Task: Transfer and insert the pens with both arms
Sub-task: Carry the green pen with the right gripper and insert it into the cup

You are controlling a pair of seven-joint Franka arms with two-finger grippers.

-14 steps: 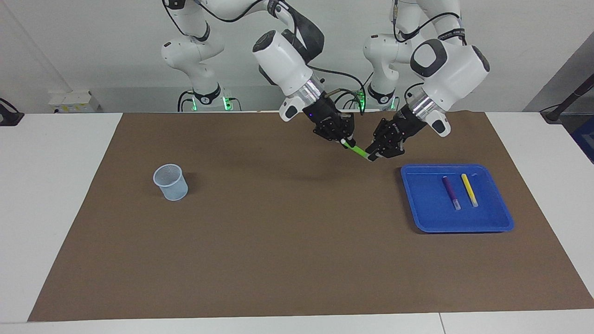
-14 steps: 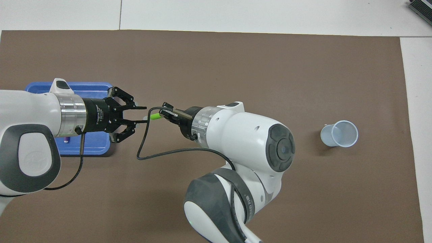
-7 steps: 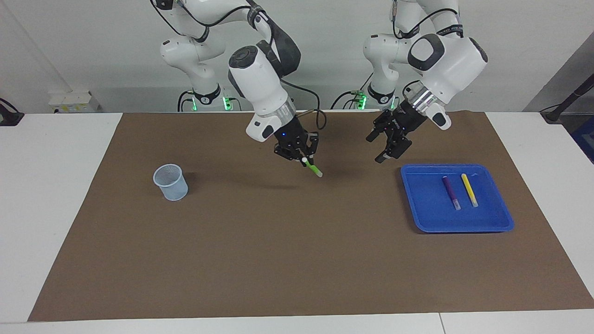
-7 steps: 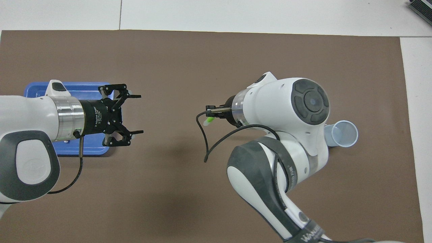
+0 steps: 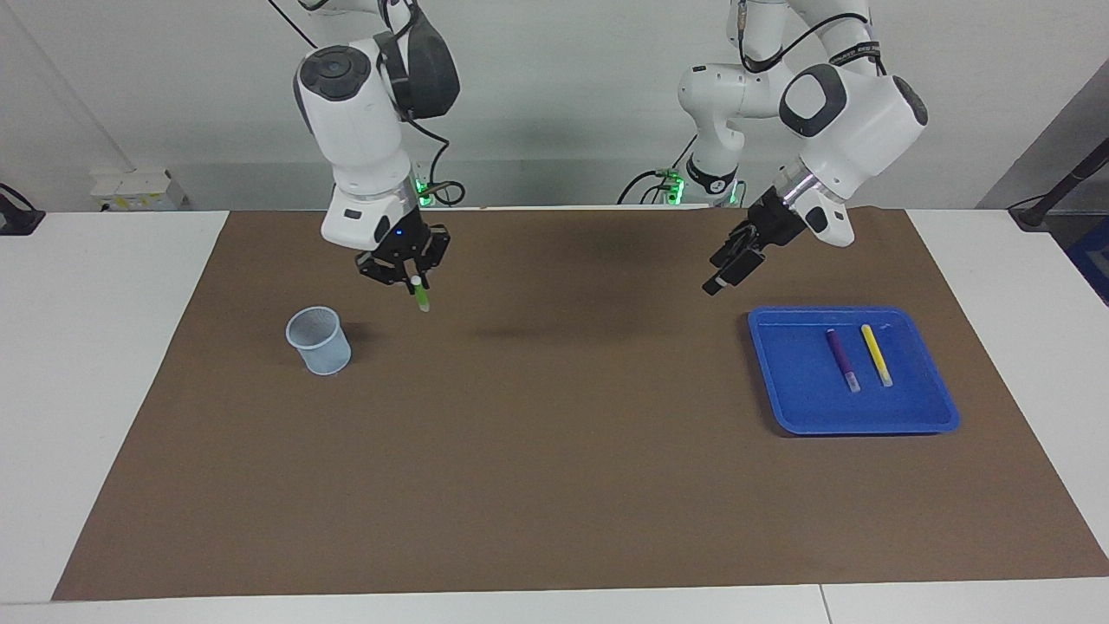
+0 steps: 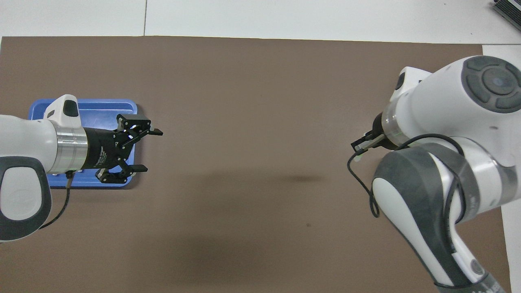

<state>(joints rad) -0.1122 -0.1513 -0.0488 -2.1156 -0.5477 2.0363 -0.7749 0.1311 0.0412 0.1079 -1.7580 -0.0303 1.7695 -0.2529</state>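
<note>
I need to release the green pen from my right gripper inside the pale blue cup [image 6: 407, 154]. The pen now hangs in the air beside that cup.
The green pen [image 5: 422, 299] hangs tip-down from my right gripper [image 5: 413, 281], which is shut on its upper end. It is in the air over the mat, close beside the pale mesh cup [image 5: 320, 340]. In the overhead view my right arm covers the cup, and my right gripper [image 6: 360, 146] shows only as dark tips. My left gripper [image 5: 717, 282] is open and holds nothing. It hovers at the edge of the blue tray [image 5: 797, 373] that faces the right arm's end. The purple pen [image 5: 841, 359] and the yellow pen [image 5: 876, 354] lie side by side in the tray.
A brown mat [image 5: 554, 451] covers most of the white table. In the overhead view my left gripper [image 6: 149, 149] and its wrist cover much of the blue tray [image 6: 101, 106], hiding the two pens there.
My left gripper opened, let go of the green pen and drew back to the tray's edge. My right gripper carried the pen from mid-table to beside the cup and turned it upright.
</note>
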